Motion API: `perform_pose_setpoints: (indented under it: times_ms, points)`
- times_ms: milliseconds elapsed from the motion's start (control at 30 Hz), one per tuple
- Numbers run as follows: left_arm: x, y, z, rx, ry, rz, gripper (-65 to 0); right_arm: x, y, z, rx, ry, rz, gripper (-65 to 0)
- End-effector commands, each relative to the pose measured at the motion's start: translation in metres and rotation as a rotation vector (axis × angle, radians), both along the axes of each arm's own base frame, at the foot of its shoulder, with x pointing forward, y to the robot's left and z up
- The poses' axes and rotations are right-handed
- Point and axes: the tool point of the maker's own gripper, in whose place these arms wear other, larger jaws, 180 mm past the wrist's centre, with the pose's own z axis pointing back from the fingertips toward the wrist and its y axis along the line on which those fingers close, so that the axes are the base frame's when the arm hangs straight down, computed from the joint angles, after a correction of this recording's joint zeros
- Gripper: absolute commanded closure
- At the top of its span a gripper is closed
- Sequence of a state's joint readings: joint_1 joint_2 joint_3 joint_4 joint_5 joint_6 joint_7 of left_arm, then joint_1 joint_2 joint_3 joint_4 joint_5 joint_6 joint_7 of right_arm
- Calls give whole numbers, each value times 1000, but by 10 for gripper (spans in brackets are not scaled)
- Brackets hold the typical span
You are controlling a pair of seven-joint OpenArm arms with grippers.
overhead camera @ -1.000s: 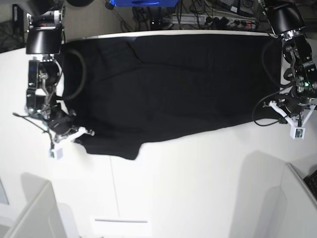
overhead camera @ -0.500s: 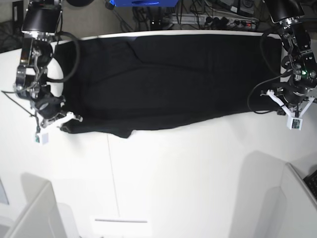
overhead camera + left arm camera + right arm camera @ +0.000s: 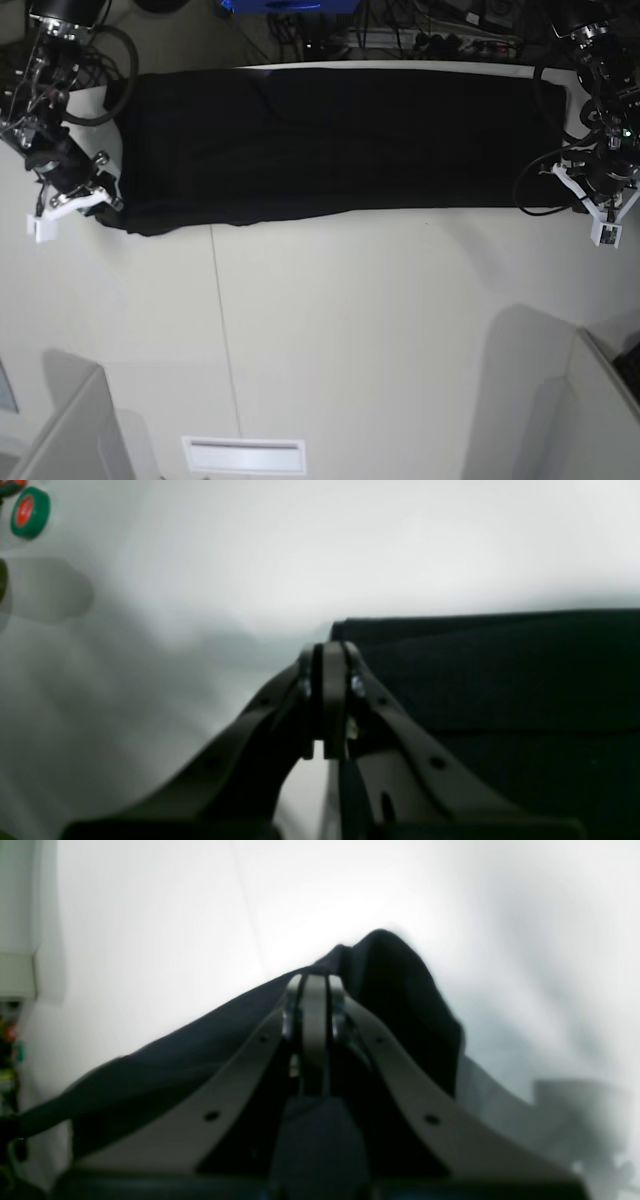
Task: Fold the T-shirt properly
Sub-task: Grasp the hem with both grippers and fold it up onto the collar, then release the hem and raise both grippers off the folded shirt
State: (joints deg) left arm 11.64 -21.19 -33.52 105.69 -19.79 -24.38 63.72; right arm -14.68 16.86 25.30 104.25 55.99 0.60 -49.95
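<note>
Next, my right gripper lets go of the T-shirt's near corner on the black band's own end (image 3: 133,121), at a spot that is short of the back edge.
The T-shirt (image 3: 340,140) lies plain black side up as a long band across the back of the white table (image 3: 350,330). At the band's near corner on the base view's right, my left gripper (image 3: 568,203) is shut on the hem. In the left wrist view the shut left gripper (image 3: 330,647) meets the corner of the T-shirt (image 3: 500,680). On the base view's left, my right gripper (image 3: 108,200) is shut on the other near corner. The right wrist view has the T-shirt (image 3: 400,990) bunched around the shut right gripper (image 3: 314,982). No print or label shows.
Cables and a power strip (image 3: 450,40) run behind the table's back edge. Grey partitions stand at the near left (image 3: 60,430) and near right (image 3: 610,400). A white slot plate (image 3: 245,455) sits at the front. A green and red round thing (image 3: 30,511) lies off to one side.
Both grippers have drawn the shirt's near edge toward the back of the table. The black band is narrower now, and the hanging corner on the base view's left is gone.
</note>
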Motion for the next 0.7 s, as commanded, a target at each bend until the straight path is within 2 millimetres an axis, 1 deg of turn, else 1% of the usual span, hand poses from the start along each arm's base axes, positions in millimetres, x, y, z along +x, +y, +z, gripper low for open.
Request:
perform_pose_setpoints:
  times_ms: [0, 67, 267, 367, 467, 533, 667]
  points:
    - [3, 5, 10, 30, -23, -11, 0, 6, -6, 17, -26, -59, -2, 0]
    - [3, 5, 10, 30, -21, -11, 0, -1, -2, 19, -19, -59, 9, 0]
    - [-5, 7, 6, 37, 2, -12, 0, -28, -6, 25, 59, -65, -46, 0]
    - [-9, 8, 3, 40, 18, -13, 0, -39, 0, 24, 86, -51, -37, 0]
    - [-13, 8, 1, 42, 27, -13, 0, -48, 2, 20, 99, -29, -33, 0]
    - [-20, 8, -3, 43, 47, -14, 0, -52, 3, 17, 100, -16, -35, 0]
    - [-31, 4, -4, 58, 68, -33, 0, -61, 6, 10, 105, 25, -19, 0]
